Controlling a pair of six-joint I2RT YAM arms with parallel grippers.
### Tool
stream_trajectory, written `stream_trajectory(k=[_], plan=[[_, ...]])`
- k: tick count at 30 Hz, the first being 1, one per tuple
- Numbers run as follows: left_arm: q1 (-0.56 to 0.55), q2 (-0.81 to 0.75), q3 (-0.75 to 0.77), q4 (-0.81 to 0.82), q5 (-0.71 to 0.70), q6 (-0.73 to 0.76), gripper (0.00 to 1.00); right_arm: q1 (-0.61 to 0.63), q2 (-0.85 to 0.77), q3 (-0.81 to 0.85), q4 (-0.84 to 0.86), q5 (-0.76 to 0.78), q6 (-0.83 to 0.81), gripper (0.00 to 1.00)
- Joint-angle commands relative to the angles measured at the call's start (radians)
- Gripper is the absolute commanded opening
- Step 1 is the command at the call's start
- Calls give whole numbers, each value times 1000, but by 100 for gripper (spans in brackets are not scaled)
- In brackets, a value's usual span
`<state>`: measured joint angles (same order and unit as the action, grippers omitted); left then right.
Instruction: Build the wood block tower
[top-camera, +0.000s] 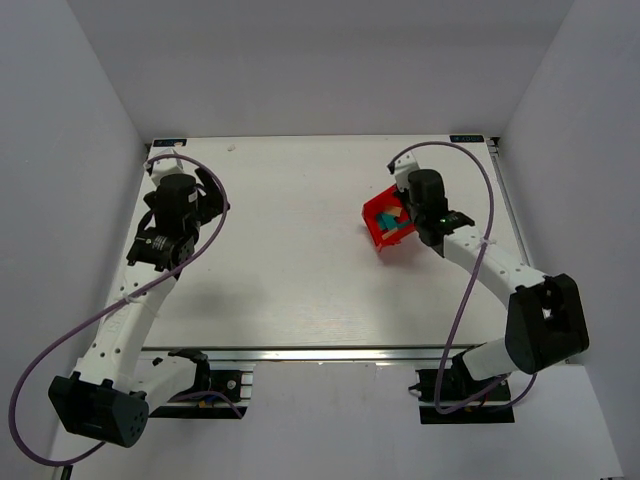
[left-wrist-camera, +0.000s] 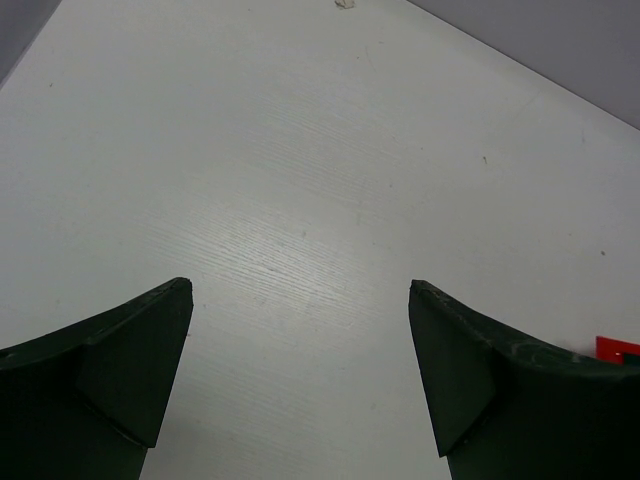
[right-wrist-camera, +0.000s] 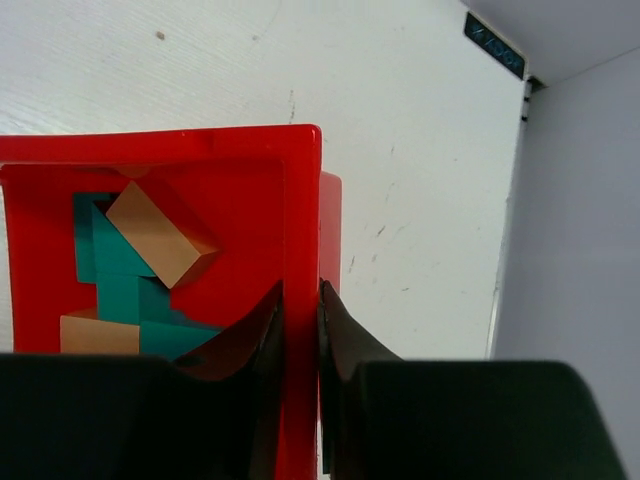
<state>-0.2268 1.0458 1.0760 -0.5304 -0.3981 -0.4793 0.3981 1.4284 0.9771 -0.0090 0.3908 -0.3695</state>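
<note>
My right gripper is going to let go of the red bin on the white table (top-camera: 433, 201), a little in front of the black tag of the back edge.
A red plastic bin (top-camera: 382, 222) sits right of the table's middle and holds loose wood blocks: teal-green ones (right-wrist-camera: 120, 275) and tan bare-wood ones (right-wrist-camera: 155, 233). No stacked tower shows. My right gripper (right-wrist-camera: 300, 300) is shut on the bin's right wall (right-wrist-camera: 302, 200), one finger inside and one outside; from above it (top-camera: 418, 215) is at the bin's right side. My left gripper (left-wrist-camera: 300, 300) is open and empty over bare table at the far left (top-camera: 205, 190). A sliver of the red bin (left-wrist-camera: 615, 349) shows at its right finger.
The white table (top-camera: 290, 270) is boxed in by white walls at left, back and right. The right wall and table edge (right-wrist-camera: 520, 200) lie well away from the bin. A small white speck (left-wrist-camera: 344, 3) lies near the back edge.
</note>
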Motion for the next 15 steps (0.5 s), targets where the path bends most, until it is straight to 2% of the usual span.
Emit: stream_trajectory(k=[1, 3, 6, 12, 15], plan=[[-5, -7, -5, 6, 10, -4, 98, 73, 16, 87, 12, 224, -29, 0], [-5, -13, -10, 1, 8, -4, 98, 136, 62, 110, -31, 393, -54, 0], [-5, -24, -17, 3, 7, -5, 98, 192, 161, 149, -46, 532, -48, 0], [-5, -52, -24, -2, -10, -4, 98, 272, 233, 236, -66, 644, -5, 0], [-5, -61, -27, -5, -13, -7, 98, 314, 250, 256, -13, 713, -89, 0]])
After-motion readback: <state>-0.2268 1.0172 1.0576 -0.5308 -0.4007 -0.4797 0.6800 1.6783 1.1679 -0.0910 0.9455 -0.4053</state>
